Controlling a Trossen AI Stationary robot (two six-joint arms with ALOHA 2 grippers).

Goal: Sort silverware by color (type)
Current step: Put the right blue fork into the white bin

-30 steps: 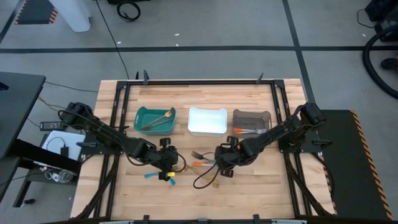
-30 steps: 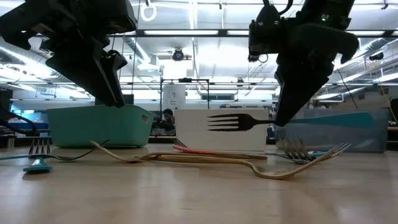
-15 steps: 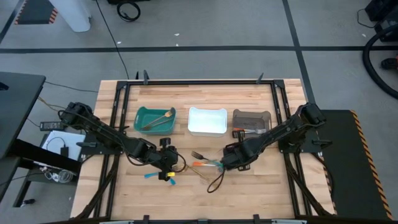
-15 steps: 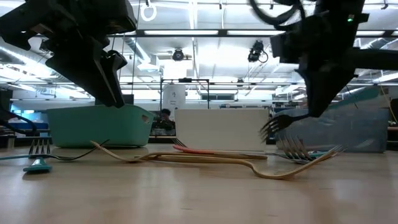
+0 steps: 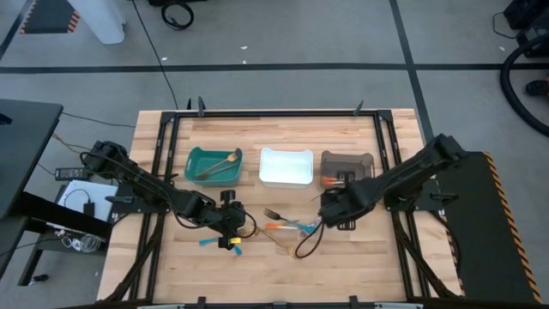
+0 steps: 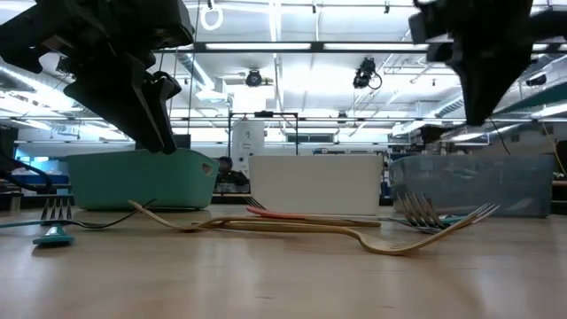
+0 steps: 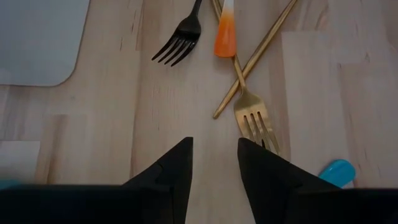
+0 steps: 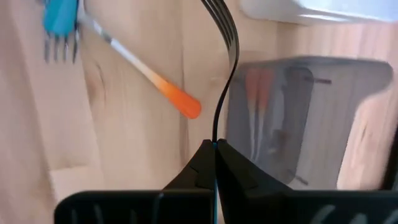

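The robot's right gripper will set the dark fork down beside the orange-handled pieces in the grey bin (image 5: 351, 175) (image 8: 281, 126). The fork now hangs just in front of the bin.
My right gripper (image 5: 329, 209) (image 8: 214, 147) hangs above the table just in front of the grey bin (image 5: 347, 163), shut on a dark fork (image 8: 225, 56). More silverware lies in a loose pile at the table's middle: a black fork (image 5: 273, 213), an orange-handled piece (image 7: 225, 30), gold forks (image 7: 255, 119) and blue-handled pieces (image 5: 208, 241). My left gripper (image 5: 230, 227) (image 7: 214, 160) hovers open over the left end of the pile, holding nothing. My right gripper pinches the dark fork by its thin handle (image 8: 215, 138) between the two fingertips. The fingers point steeply down from above, and the fork lies roughly level across them. It is lifted clear of the table.
A teal bin (image 5: 196, 158) with gold pieces, a white bin (image 5: 286, 153) and the grey bin with orange-handled pieces (image 8: 258, 84) stand in a row along the far side. Bare wood lies along the near edge (image 5: 360, 275).
My right gripper has risen and gone toward the table's right edge, from the pile toward the grey bin, tipping to point more steeply down. The dark fork has gone with it, staying roughly level, its blue handle still in the low view.
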